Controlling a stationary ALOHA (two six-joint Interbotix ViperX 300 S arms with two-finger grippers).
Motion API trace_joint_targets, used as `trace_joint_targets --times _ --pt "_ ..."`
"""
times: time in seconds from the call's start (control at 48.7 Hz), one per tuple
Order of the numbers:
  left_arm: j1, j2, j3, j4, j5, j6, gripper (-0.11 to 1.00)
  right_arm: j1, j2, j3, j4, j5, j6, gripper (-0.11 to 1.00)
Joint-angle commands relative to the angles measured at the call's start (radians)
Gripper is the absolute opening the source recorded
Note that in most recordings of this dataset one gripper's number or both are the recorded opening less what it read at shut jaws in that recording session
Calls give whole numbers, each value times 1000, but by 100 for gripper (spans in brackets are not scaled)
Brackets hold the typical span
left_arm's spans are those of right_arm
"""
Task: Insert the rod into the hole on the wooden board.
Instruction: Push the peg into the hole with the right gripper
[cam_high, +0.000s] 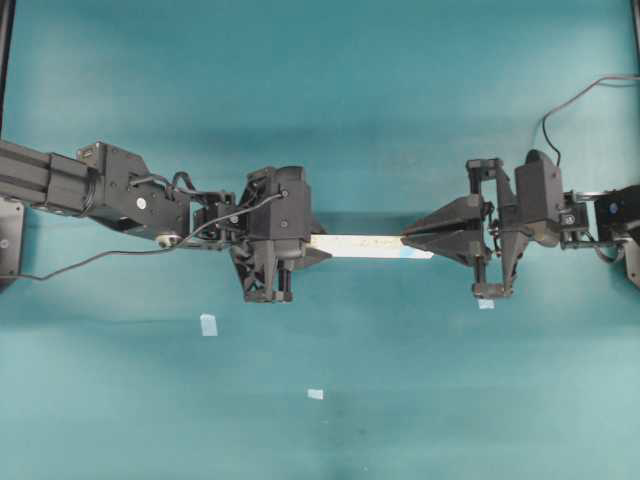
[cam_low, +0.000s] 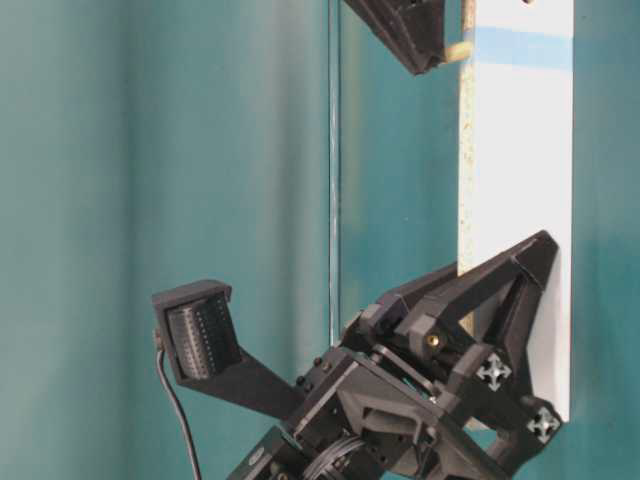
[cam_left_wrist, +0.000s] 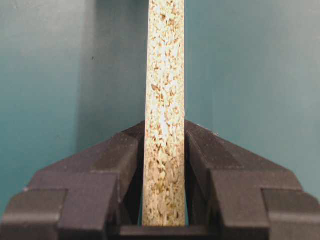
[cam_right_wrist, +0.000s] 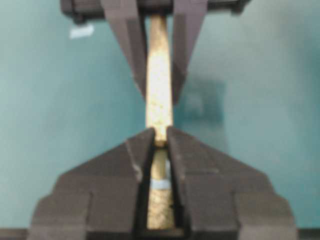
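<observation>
The robot's right gripper should release the rod in the wooden board's speckled edge at the light-blue patch (cam_high: 411, 240) (cam_right_wrist: 159, 172).
The wooden board (cam_high: 360, 245) hangs level above the teal cloth, its narrow speckled edge (cam_left_wrist: 165, 75) turned up. My left gripper (cam_high: 312, 245) is shut on its plain end, jaws pressed on both faces (cam_left_wrist: 165, 135). My right gripper (cam_high: 405, 240) hovers over the end with the light-blue patch (cam_low: 520, 48) and is shut on the rod (cam_low: 457, 50), a short beige peg pinched at the fingertips (cam_right_wrist: 160, 143). The rod's free end meets the board's speckled edge (cam_low: 466, 150) at the patch. The hole is hidden behind the rod and the fingers.
Small pale-blue tape squares lie on the cloth in front of the arms (cam_high: 208, 324), (cam_high: 315, 394), (cam_high: 486, 303). A black cable (cam_high: 100, 262) trails from the left arm. The left gripper (cam_right_wrist: 160, 45) shows at the far end of the board (cam_right_wrist: 159, 90).
</observation>
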Motion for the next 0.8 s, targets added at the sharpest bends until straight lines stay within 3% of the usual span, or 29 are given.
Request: trace_joint_targets --times 0.0,0.78 --pt "23 -3 3 -2 12 -2 31 8 -15 6 0 -3 2 10" --pt "26 -6 3 -3 12 -3 31 14 -25 3 0 107 2 11"
